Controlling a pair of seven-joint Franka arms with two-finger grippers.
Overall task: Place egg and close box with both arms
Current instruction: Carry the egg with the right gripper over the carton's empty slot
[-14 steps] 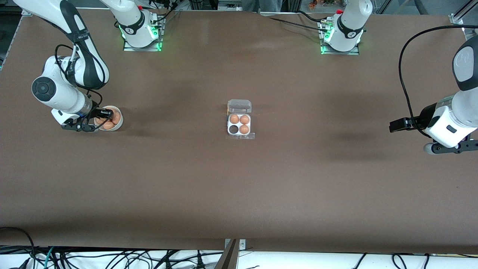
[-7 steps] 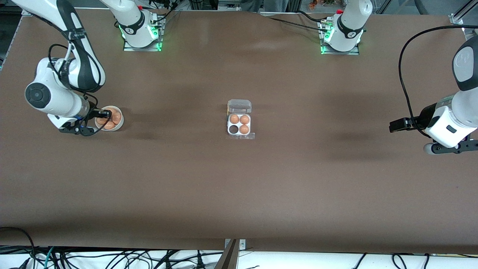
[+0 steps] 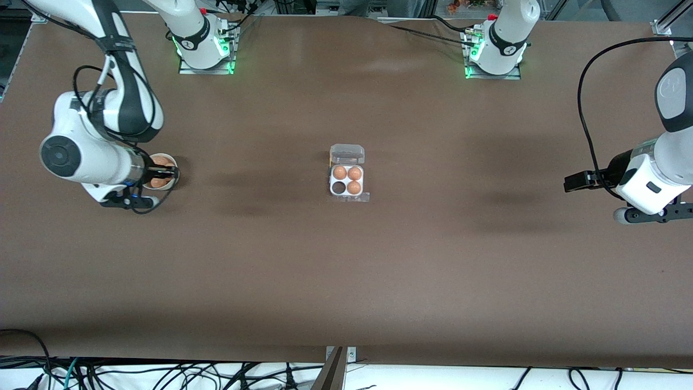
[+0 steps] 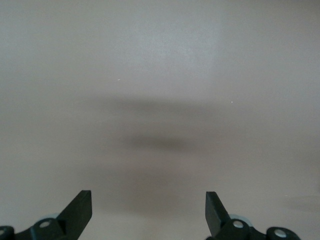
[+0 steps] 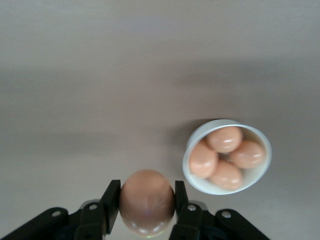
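The robot's right gripper will release the light-brown egg in the empty cell of the box (image 3: 338, 187), next to the other eggs.
My right gripper (image 5: 147, 200) is shut on a light-brown egg (image 5: 147, 202), holding it by its sides above the table, just beside the white bowl (image 5: 186, 162). In the front view the right gripper (image 3: 165, 173) hangs over the bowl (image 3: 174, 183) at the right arm's end. The box (image 3: 346, 194) sits mid-table with its clear lid (image 3: 347, 154) open; three eggs fill it and one cell (image 3: 339, 187) is empty. My left gripper (image 4: 148, 200) is open over bare table, and the left gripper (image 3: 631, 215) waits at the left arm's end.
The bowl holds several more eggs (image 5: 225, 139). The brown table (image 3: 346, 271) stretches wide between bowl and box. Cables run along the table edge nearest the camera.
My right gripper has risen out of the bowl with the egg in it and shifted slightly toward the box. The left arm has not moved.
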